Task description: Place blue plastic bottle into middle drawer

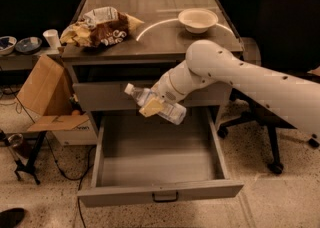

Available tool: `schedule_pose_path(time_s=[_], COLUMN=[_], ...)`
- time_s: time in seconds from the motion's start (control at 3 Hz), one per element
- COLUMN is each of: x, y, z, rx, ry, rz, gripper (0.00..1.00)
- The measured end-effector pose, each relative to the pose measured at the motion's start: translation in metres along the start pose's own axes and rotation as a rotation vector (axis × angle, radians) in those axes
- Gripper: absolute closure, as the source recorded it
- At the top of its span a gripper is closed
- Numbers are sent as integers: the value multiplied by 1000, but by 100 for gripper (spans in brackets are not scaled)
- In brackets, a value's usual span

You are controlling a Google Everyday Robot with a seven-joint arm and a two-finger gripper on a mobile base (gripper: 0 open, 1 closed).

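Observation:
Next, my gripper releases the blue plastic bottle on the drawer's grey bottom, toward the cardboard box side [132, 161].
The blue plastic bottle [159, 105] is clear and ribbed with a white cap at its left end. It lies roughly level, tilted down to the right, in my gripper [152, 106], which is shut on its middle with a yellowish finger pad across it. The bottle hangs in the air over the back part of the open middle drawer [155, 159], in front of the closed drawer front above it. The drawer is pulled far out, with a bare grey floor and a small dark handle on its front panel. My white arm comes in from the right.
A brown-and-white snack bag [100, 27] and a white bowl [198, 19] sit on the cabinet top. A cardboard box [47, 97] stands to the left on the floor. A black office chair [285, 47] is at the right, behind my arm.

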State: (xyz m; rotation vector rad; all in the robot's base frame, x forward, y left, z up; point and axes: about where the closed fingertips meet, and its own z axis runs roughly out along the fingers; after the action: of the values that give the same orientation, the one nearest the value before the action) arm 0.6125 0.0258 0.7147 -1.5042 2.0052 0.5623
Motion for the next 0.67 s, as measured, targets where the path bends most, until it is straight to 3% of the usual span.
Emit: schedule_pose_path(time_s=[0.33,0.67], x=[19,50], y=[24,51], z=[66,120], rx=[-129,-227], ry=[-10,28], rz=[-64,-121], gripper=[100,100])
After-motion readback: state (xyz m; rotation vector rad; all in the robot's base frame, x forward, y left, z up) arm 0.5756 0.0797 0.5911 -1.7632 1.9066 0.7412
